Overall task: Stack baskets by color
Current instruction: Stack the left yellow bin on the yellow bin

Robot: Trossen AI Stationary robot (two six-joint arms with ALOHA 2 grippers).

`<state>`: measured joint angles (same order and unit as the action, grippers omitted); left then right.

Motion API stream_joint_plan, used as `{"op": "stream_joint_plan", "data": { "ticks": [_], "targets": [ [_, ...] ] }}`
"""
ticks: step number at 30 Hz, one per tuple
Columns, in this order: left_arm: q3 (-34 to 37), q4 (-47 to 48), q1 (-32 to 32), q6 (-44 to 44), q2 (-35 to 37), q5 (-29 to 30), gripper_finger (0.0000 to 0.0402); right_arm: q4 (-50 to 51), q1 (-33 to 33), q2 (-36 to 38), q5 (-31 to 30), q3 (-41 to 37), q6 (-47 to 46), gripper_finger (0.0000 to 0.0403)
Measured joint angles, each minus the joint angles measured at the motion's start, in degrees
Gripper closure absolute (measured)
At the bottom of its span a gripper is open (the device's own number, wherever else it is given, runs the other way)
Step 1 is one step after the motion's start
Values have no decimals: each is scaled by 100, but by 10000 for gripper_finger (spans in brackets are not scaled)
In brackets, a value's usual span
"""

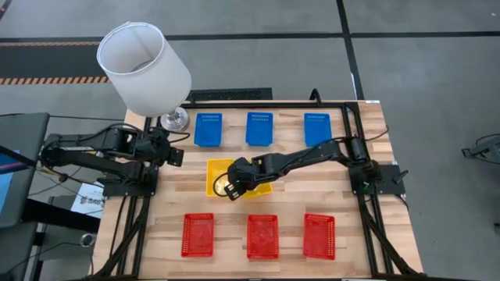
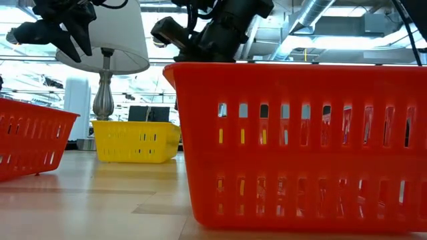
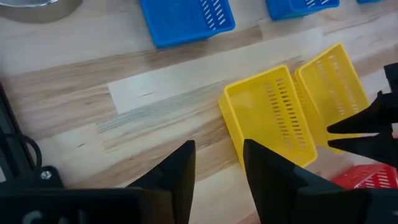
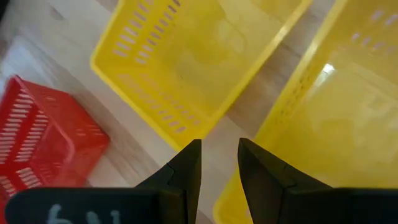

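Right gripper, aimed between yellow baskets, should lift the rim of the basket nearer my left gripper (image 4: 229, 99) into the other.
Three blue baskets (image 1: 258, 129) stand in a row along the far side and three red baskets (image 1: 262, 236) along the near side. Two yellow baskets sit side by side mid-table: one (image 4: 186, 56) toward the left, the other (image 4: 336, 112) beside it under my right arm. My right gripper (image 4: 219, 165) is open, slanting down over the gap between them, close to the second basket's rim (image 4: 273, 130); in the high view it (image 1: 229, 190) shows at the yellow baskets' near edge. My left gripper (image 3: 217, 168) hangs open above bare table at the left (image 1: 178, 154).
A lamp with a white shade (image 1: 144, 66) stands at the far left corner on a silver base (image 1: 174, 119). Black frame rails (image 1: 344, 105) run along the table's edges. Bare wood lies between the rows (image 1: 312, 195).
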<state>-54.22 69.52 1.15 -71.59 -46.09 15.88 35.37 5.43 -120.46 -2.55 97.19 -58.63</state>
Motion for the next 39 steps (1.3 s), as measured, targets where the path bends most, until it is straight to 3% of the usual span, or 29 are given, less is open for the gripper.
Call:
{"op": "stream_joint_plan", "data": {
  "ticks": [7, 13, 20, 24, 34, 39],
  "targets": [
    [0, -1, 0, 71, -2, 2, 279, 4, -78, -146, 10, 7, -28, 276],
    [0, 0, 0, 90, 0, -15, 279, 241, -111, -422, 374, -7, -180, 276],
    [0, -2, 0, 194, -2, -15, 279, 401, -139, -187, 149, 11, -259, 276],
    [0, -23, 0, 176, -2, -3, 279, -7, -200, -146, 201, 13, -129, 274],
    [0, -55, 0, 173, 1, 13, 279, -346, -295, -258, 429, 10, -288, 195],
    [0, -62, 0, 190, 0, 26, 279, -404, -341, -260, 328, 9, -345, 186]
  ]
}}
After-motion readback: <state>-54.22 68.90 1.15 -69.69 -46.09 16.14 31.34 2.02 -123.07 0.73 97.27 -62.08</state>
